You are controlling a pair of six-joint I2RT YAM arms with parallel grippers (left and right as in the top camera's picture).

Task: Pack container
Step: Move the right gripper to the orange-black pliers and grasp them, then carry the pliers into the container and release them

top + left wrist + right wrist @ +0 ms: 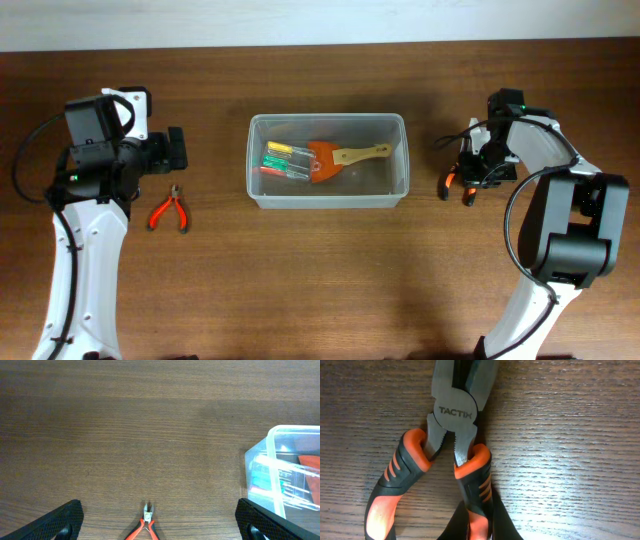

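Observation:
The robot's right gripper needs to release the large orange-and-black pliers between the case of screwdrivers and the container's near side (298, 189). The pliers now lie at the table surface.
The clear plastic container (401, 160) stands mid-table and holds a case of screwdrivers (285, 160) and a brush with a wooden handle (345, 157). Its corner shows in the left wrist view (271, 460). My left gripper (176, 150) is open and empty, left of the container. In its own view its fingers (157, 506) spread wide over small red pliers (146, 527). My right gripper (468, 172) is right of the container. It is shut on one handle (479, 525) of large orange-and-black pliers (454, 410) that lie at the table surface.
The small red pliers (170, 212) lie on the wooden table just in front of the left gripper. The right arm's base (572, 235) stands at the right and the left arm (85, 230) at the left.

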